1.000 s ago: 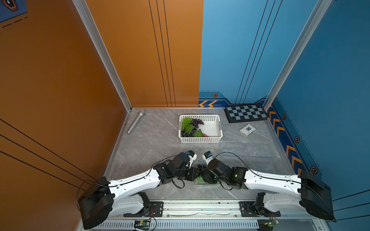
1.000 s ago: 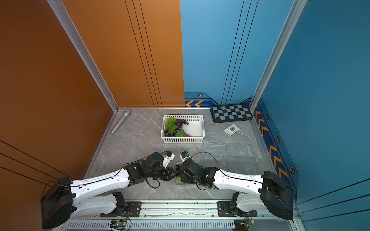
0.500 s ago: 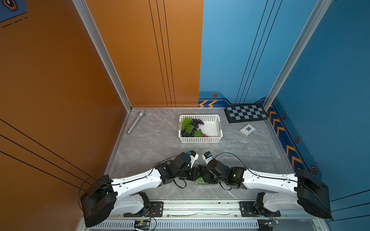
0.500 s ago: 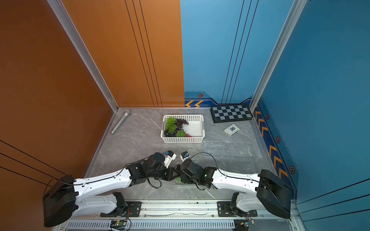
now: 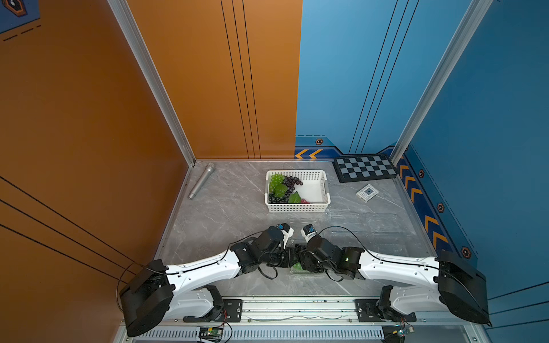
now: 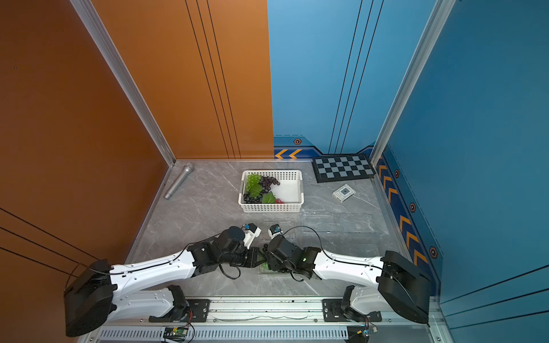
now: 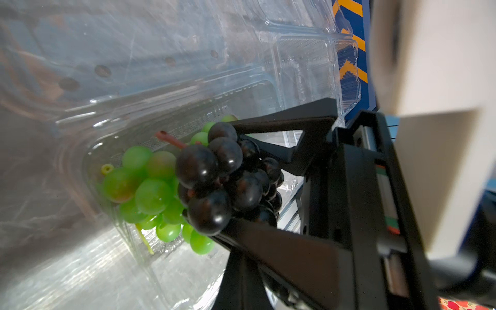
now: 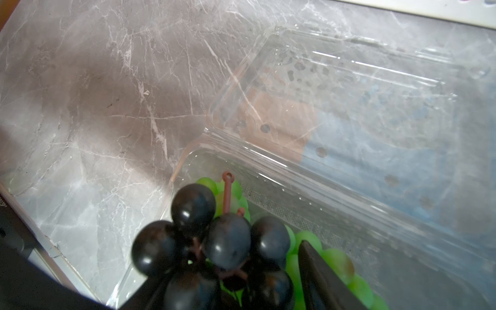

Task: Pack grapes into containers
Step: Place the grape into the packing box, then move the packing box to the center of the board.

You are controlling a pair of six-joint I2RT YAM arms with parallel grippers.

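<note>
Next, my right gripper opens, backs off and takes the dark purple bunch's end (image 7: 273, 200) away from the stem, as it holds the dark purple bunch of grapes near its stem, over the green bunch.
A clear clamshell container (image 7: 188, 91) lies open at the table's front middle, with its lid (image 8: 349, 107) flat behind it. A green bunch of grapes (image 7: 150, 188) (image 8: 335, 263) rests in its tray and shows in both top views (image 5: 297, 267) (image 6: 265, 266). My right gripper (image 8: 230, 268) (image 5: 300, 261) is shut on a dark purple bunch (image 7: 214, 174) (image 8: 222, 241), held just above the green one. Its black fingers (image 7: 281, 128) press the bunch from both sides. My left gripper (image 7: 241, 284) (image 5: 291, 257) is shut beside the tray's edge. More grapes (image 5: 282, 188) lie in the white basket (image 5: 322, 190).
More clear containers (image 5: 356, 225) (image 6: 338, 225) lie behind the right arm, in front and to the right of the basket. A silver microphone (image 5: 202, 181) lies at the back left. A checkerboard (image 5: 364, 167) and a small white box (image 5: 367, 193) sit at the back right.
Both arms stay almost still over the front container. The right arm has sunk slightly, the dark bunch still between its fingers.
</note>
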